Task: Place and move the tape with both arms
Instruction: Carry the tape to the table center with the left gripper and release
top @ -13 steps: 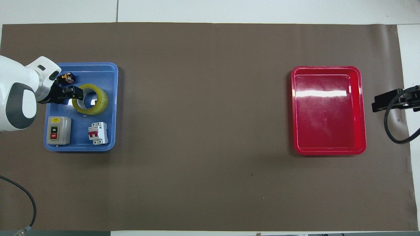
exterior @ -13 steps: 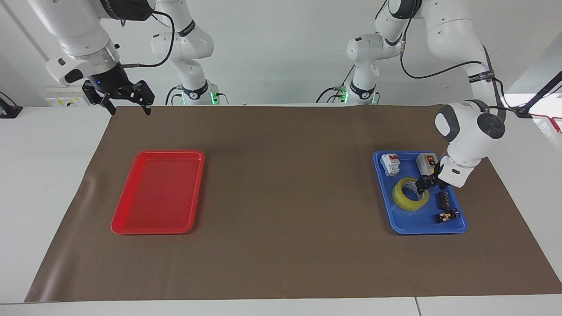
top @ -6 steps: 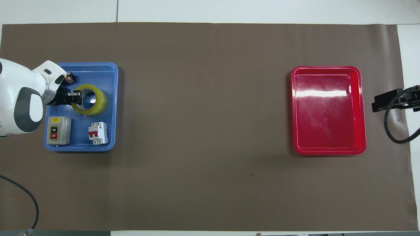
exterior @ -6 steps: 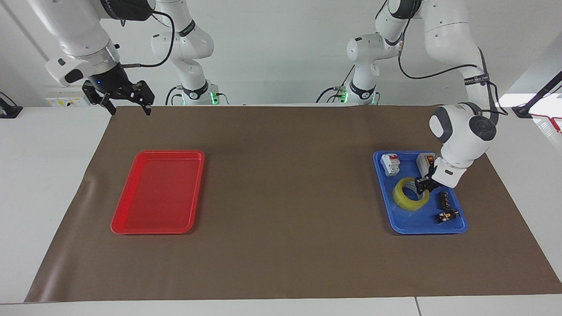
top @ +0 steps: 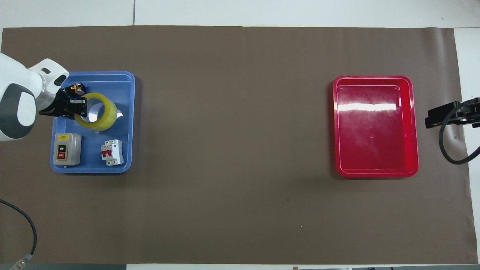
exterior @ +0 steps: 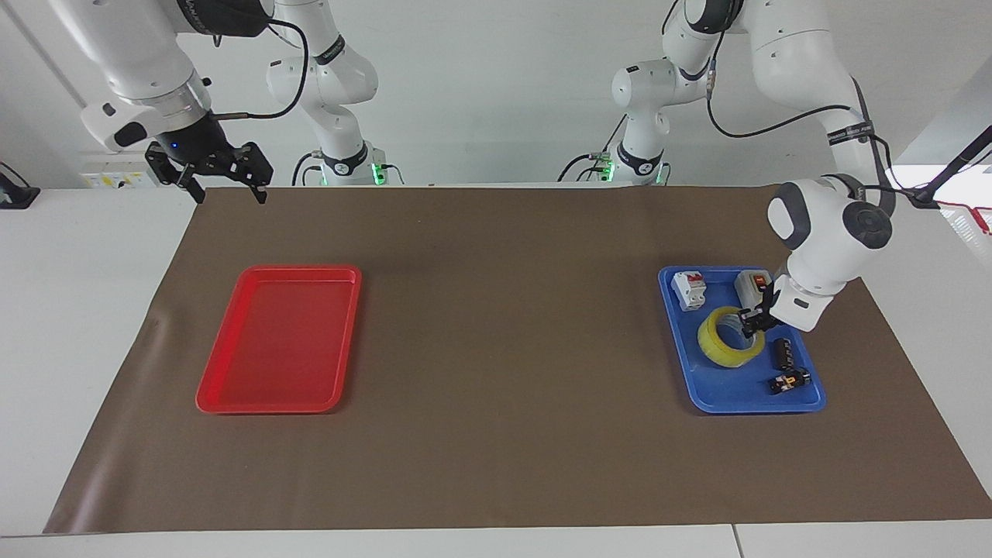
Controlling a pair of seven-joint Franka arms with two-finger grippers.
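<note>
My left gripper is to let go of the yellow tape on the brown mat (top: 237,117) between the blue tray and the red tray.
The yellow tape (exterior: 727,341) (top: 100,117) hangs tilted, one edge raised, just over the blue tray (exterior: 713,403) (top: 129,123) at the left arm's end of the table. My left gripper (exterior: 750,324) (top: 80,107) is shut on the roll's wall, one finger inside the ring and one outside. My right gripper (exterior: 229,190) (top: 437,117) waits open and empty, up in the air over the brown mat's edge at the right arm's end.
The blue tray also holds a grey ON/OFF switch box (exterior: 752,285) (top: 66,149), a white circuit breaker (exterior: 690,289) (top: 111,152) and small black parts (exterior: 784,355) (top: 76,88). A red tray (exterior: 271,408) (top: 375,174) lies empty at the right arm's end.
My left gripper closed on the tape's wall, then raised it, so the roll now tilts up off the tray floor. The right arm has not moved.
</note>
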